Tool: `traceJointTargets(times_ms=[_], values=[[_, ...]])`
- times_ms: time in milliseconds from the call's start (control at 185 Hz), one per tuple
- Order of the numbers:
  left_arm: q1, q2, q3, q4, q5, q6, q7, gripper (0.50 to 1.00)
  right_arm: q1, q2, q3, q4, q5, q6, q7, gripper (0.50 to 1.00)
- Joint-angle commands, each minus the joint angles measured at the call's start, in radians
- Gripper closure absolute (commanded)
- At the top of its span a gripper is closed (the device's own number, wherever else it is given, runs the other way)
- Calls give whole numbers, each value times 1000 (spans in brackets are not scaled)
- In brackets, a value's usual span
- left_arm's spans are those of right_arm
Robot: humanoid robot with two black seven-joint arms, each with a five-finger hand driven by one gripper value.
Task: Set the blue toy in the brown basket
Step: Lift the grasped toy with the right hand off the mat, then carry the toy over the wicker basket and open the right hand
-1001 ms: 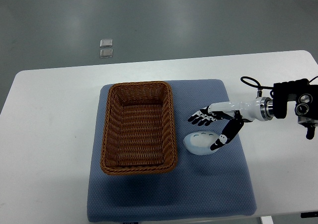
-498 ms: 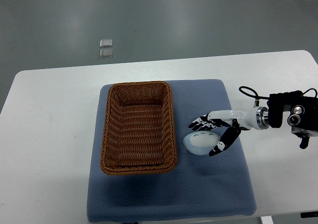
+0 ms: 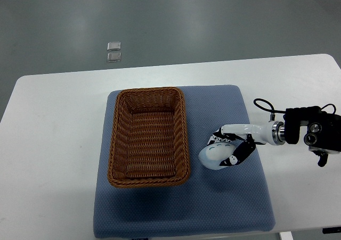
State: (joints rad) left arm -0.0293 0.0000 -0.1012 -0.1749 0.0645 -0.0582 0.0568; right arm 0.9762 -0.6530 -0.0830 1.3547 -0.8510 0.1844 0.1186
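Observation:
Next, I let go of the blue toy with my right gripper in the brown basket (image 3: 138,142), next to the basket's long side farthest from the arm.
The blue toy (image 3: 215,155) is a pale blue egg-shaped figure lying on the blue mat (image 3: 181,208), just right of the brown wicker basket (image 3: 148,135). My right hand (image 3: 229,150) reaches in from the right and its black-and-white fingers are curled around the toy's right side, with the thumb below and the other fingers above. The toy still rests on the mat. The basket has nothing in it. My left arm is out of view.
The mat lies on a white table (image 3: 53,144). The right forearm and black wrist unit (image 3: 309,133) hang over the table's right side. Two small square plates (image 3: 113,51) lie on the grey floor beyond the table.
My right hand has moved down and closed around the toy; a second ago its fingers were spread above it. The toy has shifted slightly.

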Motion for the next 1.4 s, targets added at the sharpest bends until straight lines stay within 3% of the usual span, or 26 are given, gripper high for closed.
traceJointTargets(times_ms=[0,292,498,671,1087,1396], values=[[0,0,0,0,0,0,0,500,7,-11,3,0,-7,-8,1,1000],[-1,0,0,-2,0,-2,0,500,199,-100,14,15,7,29,0,1000],[-1,0,0,-9,0,-2,0,500,348,-74,11,21,58,53,1,1000],[-1,0,0,-8,0,-2,0,500,400,46,-6,-8,119,41,1,1000],[-1,0,0,-11,0,-2,0,500,322,483,-61,-302,119,-37,3,1000],[0,0,0,-6,0,-2,0,500,213,563,-60,-364,105,-69,3,1000]])
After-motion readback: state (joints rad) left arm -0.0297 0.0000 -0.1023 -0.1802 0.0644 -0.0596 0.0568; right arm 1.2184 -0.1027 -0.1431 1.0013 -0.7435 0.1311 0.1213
